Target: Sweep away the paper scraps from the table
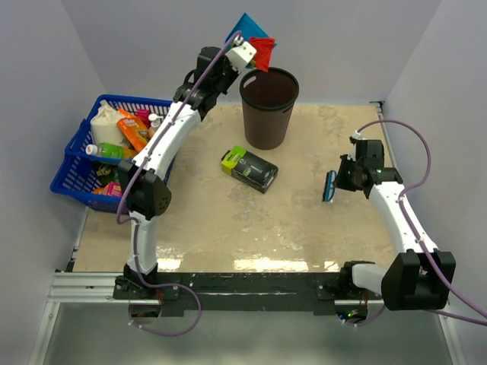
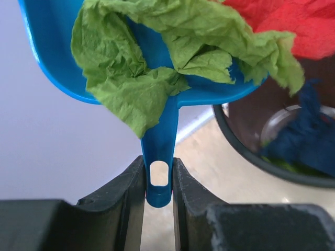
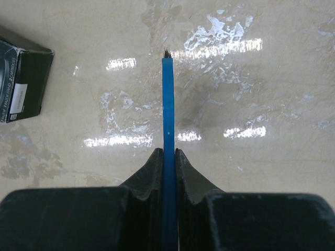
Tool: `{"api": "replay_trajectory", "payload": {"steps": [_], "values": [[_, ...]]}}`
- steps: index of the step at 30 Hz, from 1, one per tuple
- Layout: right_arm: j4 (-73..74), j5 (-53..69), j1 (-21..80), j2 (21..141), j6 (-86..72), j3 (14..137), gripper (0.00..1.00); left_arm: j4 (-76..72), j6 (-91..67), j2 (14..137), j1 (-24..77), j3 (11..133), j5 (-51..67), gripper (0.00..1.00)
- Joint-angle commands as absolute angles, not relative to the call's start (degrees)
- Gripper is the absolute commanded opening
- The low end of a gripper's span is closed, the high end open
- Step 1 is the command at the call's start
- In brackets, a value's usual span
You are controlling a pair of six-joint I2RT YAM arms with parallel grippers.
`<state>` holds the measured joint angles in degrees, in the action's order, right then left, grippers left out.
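Next, I set the blue brush down with my right gripper on the bare table [image 1: 322,195] between the black-and-lime box and the side.
My left gripper [image 2: 158,178] is shut on the handle of the blue dustpan [image 2: 157,157], held tilted above the dark brown bin [image 1: 268,106] at the back of the table [image 1: 205,220]. Green [image 2: 152,57] and red [image 2: 293,23] paper scraps hang at the pan's lip; the red scrap [image 1: 262,52] shows over the bin's rim. Blue and green scraps [image 2: 298,141] lie inside the bin. My right gripper [image 3: 168,154] is shut on a thin blue brush [image 3: 168,104], seen edge-on, held just above the table at the right [image 1: 331,185].
A black-and-lime box [image 1: 249,168] lies mid-table, also at the left edge of the right wrist view [image 3: 21,83]. A blue basket [image 1: 76,163] full of bottles and packets stands on the table's left side. Grey walls enclose the back and sides.
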<state>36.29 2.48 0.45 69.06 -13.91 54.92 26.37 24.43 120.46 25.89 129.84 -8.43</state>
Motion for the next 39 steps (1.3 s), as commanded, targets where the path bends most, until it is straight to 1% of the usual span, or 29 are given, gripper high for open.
{"api": "replay_trajectory", "payload": {"steps": [1, 8, 12, 15, 16, 19, 27, 31, 38, 39], "values": [[34.45, 3.78, -1.39, 67.06, -15.47, 53.97, 0.00, 13.11, 34.86, 123.39, 25.75, 132.89, -13.88, 0.00], [35.07, 4.48, -3.25, 65.48, -15.64, 51.86, 0.00, 0.91, 51.22, 125.60, 26.63, 130.88, -15.21, 0.00], [35.16, 4.75, -4.13, 65.30, -15.73, 51.50, 0.00, -5.62, 60.45, 124.28, 27.16, 124.74, -13.89, 0.00], [34.72, 4.83, -4.48, 65.13, -15.73, 51.50, 0.00, -8.61, 70.55, 122.87, 27.86, 119.82, -12.58, 0.00], [34.63, 4.92, -4.66, 65.13, -15.73, 51.42, 0.00, -8.96, 76.41, 122.52, 28.04, 118.58, -12.39, 0.00], [34.45, 5.36, -4.83, 65.30, -15.82, 51.15, 0.00, -12.91, 84.95, 121.12, 28.39, 113.30, -12.66, 0.00], [34.37, 5.98, -5.10, 65.83, -15.73, 51.15, 0.00, -23.19, 89.11, 119.01, 30.06, 107.67, -14.85, 0.00], [34.28, 6.24, -5.10, 65.83, -15.73, 50.98, 0.00, -30.04, 88.69, 118.48, 30.15, 105.56, -15.99, 0.00], [34.10, 6.24, -5.19, 65.04, -15.91, 50.63, 0.00, -29.36, 81.13, 117.51, 30.15, 108.36, -19.33, 0.00], [34.19, 6.33, -5.27, 64.95, -15.91, 50.63, 0.00, -28.05, 77.73, 117.07, 30.15, 108.89, -19.51, 0.00]]}}
